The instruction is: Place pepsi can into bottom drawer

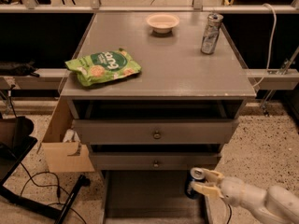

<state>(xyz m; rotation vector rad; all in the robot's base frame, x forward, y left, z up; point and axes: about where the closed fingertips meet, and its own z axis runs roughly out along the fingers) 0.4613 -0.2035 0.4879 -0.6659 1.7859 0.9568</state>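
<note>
My gripper should put the pepsi can down on the bottom drawer's inside (177, 204), near the drawer's side rim by my white arm.
The pepsi can (193, 185), dark blue with a silver top, is upright at the right edge of the open bottom drawer (149, 196), the wide grey tray pulled out at the foot of the cabinet. My gripper (203, 182) reaches in from the lower right on its white arm (261, 200). Its two cream fingers (211, 175) are closed on the can's right side, holding it over the drawer's right rim. The can's lower part is in shadow.
On the cabinet top lie a green snack bag (103, 67), a white bowl (162, 22) and a tall silver-grey can (211, 33). Two shallower drawers (156, 133) with round knobs stick out slightly above. A cardboard box (65, 148) and cables lie on the floor at the left.
</note>
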